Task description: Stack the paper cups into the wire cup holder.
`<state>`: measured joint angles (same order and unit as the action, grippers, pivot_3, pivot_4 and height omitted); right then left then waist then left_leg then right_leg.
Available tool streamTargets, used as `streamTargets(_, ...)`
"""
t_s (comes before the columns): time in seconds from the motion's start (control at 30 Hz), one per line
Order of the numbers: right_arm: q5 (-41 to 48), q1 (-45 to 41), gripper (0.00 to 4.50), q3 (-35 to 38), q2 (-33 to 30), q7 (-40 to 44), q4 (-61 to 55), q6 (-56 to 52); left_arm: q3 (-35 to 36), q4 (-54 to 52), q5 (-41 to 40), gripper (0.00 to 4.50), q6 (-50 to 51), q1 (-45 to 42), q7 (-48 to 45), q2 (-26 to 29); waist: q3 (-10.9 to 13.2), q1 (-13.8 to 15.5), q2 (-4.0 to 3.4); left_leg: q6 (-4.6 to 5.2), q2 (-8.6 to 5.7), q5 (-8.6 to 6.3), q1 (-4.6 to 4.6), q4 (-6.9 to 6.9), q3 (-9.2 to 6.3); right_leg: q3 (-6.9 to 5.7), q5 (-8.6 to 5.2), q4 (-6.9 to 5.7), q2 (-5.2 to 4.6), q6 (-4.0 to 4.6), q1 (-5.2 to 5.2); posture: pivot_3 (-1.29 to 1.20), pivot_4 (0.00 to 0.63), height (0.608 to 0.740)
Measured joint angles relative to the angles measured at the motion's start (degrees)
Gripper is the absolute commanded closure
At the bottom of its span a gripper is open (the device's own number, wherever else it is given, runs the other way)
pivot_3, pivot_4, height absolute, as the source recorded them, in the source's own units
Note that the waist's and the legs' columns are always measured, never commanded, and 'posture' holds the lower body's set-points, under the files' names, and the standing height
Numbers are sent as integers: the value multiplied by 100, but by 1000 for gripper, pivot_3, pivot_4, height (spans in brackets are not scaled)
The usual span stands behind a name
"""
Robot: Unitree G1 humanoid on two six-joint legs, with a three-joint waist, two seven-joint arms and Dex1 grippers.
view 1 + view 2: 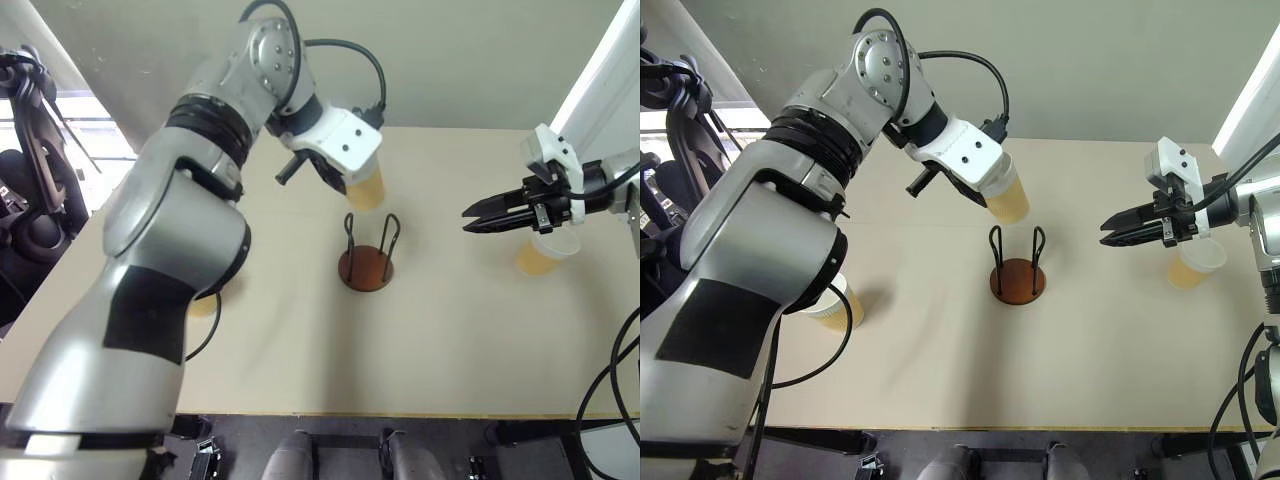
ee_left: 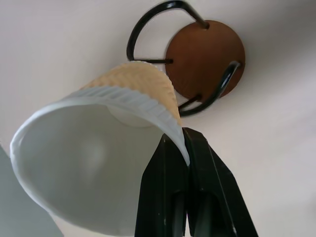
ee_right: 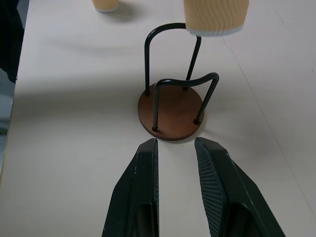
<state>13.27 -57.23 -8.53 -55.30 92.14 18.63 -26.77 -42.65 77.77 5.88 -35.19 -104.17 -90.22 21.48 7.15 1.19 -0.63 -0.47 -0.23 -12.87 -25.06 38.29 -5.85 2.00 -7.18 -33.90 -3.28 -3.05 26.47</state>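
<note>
My left gripper is holding the tan paper cup just above and behind the holder. It will let the cup go on the brown disc [image 1: 366,269] [image 2: 205,61] between the dark wire loops.
My left gripper [image 2: 183,140] is shut on the rim of a tan paper cup [image 1: 1007,197], one finger inside and one outside. The cup hangs tilted, base down, just above and behind the wire cup holder [image 1: 366,265]. The holder stands empty at the table's middle, a brown disc with two dark wire loops. My right gripper [image 3: 175,143] hovers to the holder's right, pointing at it, open a little with nothing between its fingers. A second paper cup [image 1: 1196,262] stands on the table below the right gripper. A third paper cup [image 1: 840,305] stands at the left, partly hidden by my left arm.
The beige table [image 1: 450,350] ends in a front edge near me. Dark equipment [image 1: 30,170] stands off its left side. A white upright panel [image 1: 600,80] rises at the back right, and black cables [image 1: 615,390] hang beside the table's right edge.
</note>
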Motion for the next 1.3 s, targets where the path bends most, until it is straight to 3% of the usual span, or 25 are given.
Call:
streamTargets(0.4, 383, -185, 3384, 213, 37, -12, 19, -236, -2034, -1291, -2183, 4489, 649, 136, -30, 571, -1, 17, -1, 0, 0, 0, -1, 29, -4, -1, 11, -3, -1, -9, -13, 0, 150, 740)
streamTargets(0.63, 566, 63, 3384, 441, 73, -86, -2, -138, -2805, -1645, -2949, 4489, 814, 136, -34, 767, 0, 28, -2, 0, -1, -2, 3, 57, -17, -8, 14, -4, -8, -6, -34, 0, 150, 740)
streamTargets(1.03, 565, 69, 3384, 465, 73, -178, -2, -20, -3142, -1662, -3188, 4489, 676, 136, -35, 752, 0, 31, -3, -2, -2, -5, 5, 65, -22, -13, 14, 1, -4, -9, -46, 0, 150, 740)
streamTargets(1.3, 564, 163, 3384, 472, 73, -240, -14, 44, -2905, -1269, -2748, 4489, 242, 137, -35, 505, 0, 37, -3, -1, -2, -10, 3, 63, -23, -13, 11, 7, -4, -12, -48, 0, 150, 740)
